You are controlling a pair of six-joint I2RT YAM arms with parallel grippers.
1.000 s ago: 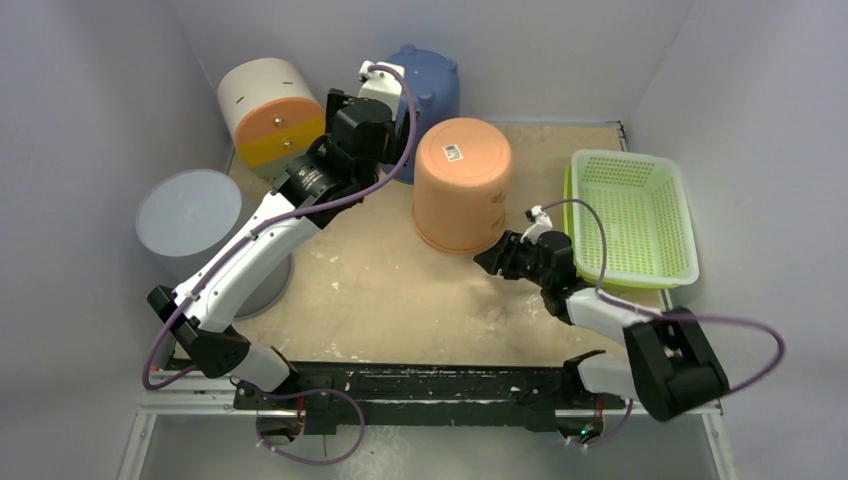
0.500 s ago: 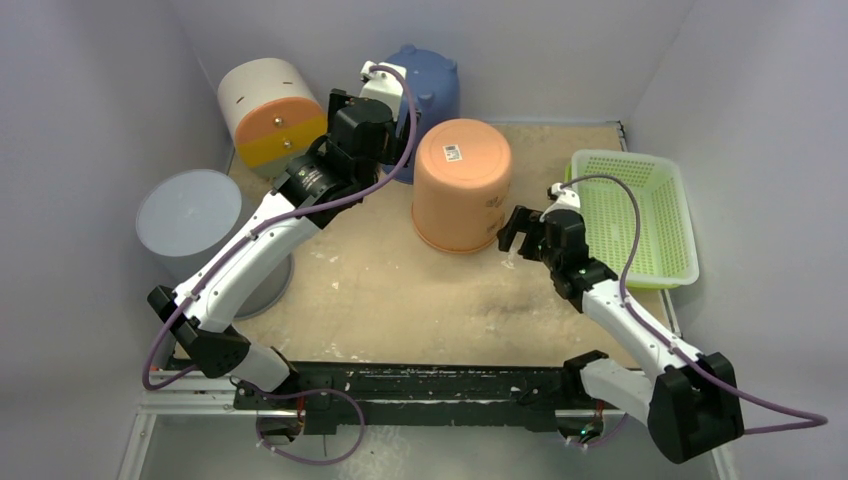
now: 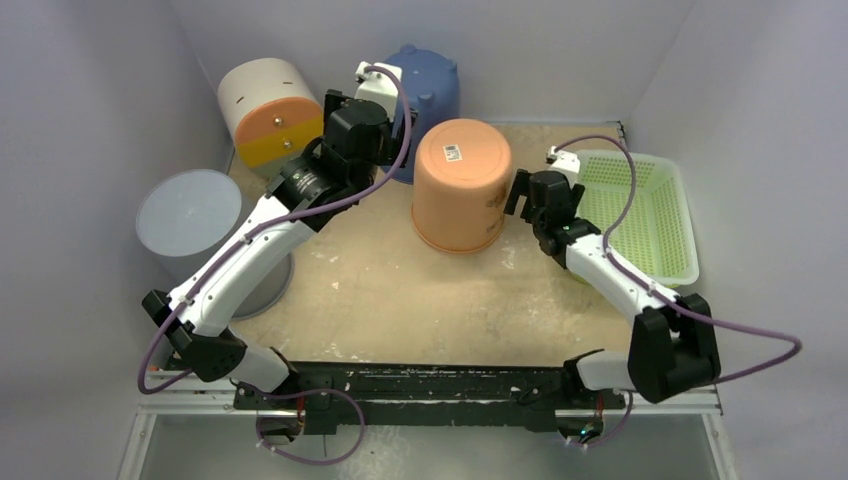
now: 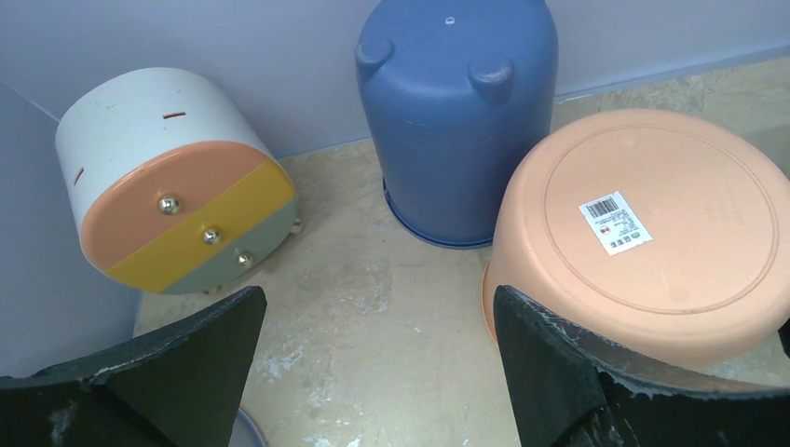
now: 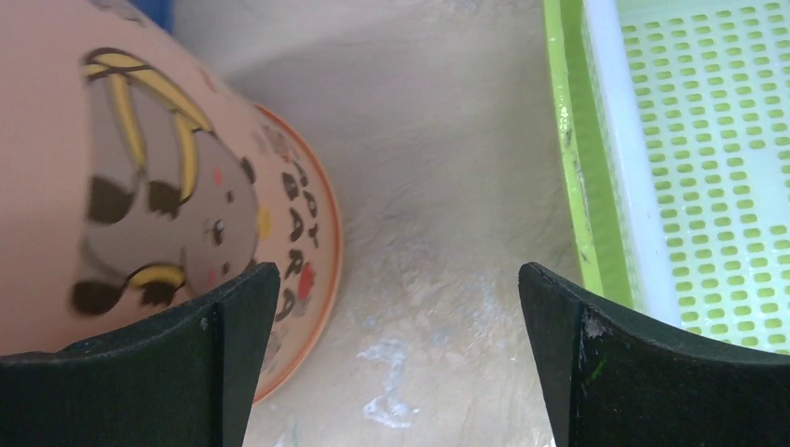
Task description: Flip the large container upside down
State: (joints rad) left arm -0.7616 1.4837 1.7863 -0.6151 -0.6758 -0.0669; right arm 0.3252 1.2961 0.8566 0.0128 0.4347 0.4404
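Note:
Next, my right gripper closes on the rim (image 3: 582,206) (image 5: 643,251) of the white basket inside the green tub, on the side closest to the orange bucket.
The orange bucket (image 3: 462,185) stands mouth down on the table, its base with a barcode label facing up. It also shows in the left wrist view (image 4: 652,233) and in the right wrist view (image 5: 140,186), where its printed wall and rim rest on the table. My left gripper (image 3: 403,128) is open and empty, above the bare table left of the orange bucket and in front of the blue one, its fingers wide apart (image 4: 377,298). My right gripper (image 3: 535,195) is open and empty just right of the orange bucket, between it and the basket (image 5: 399,275).
A blue bucket (image 3: 430,85) stands mouth down at the back. A white round drawer box (image 3: 270,110) with an orange and yellow front lies at the back left. A grey container (image 3: 190,215) stands at the left. A green basket (image 3: 630,215) sits at the right.
My right arm has moved up and back at the orange bucket's right side. The left arm has barely moved. The bucket has not moved.

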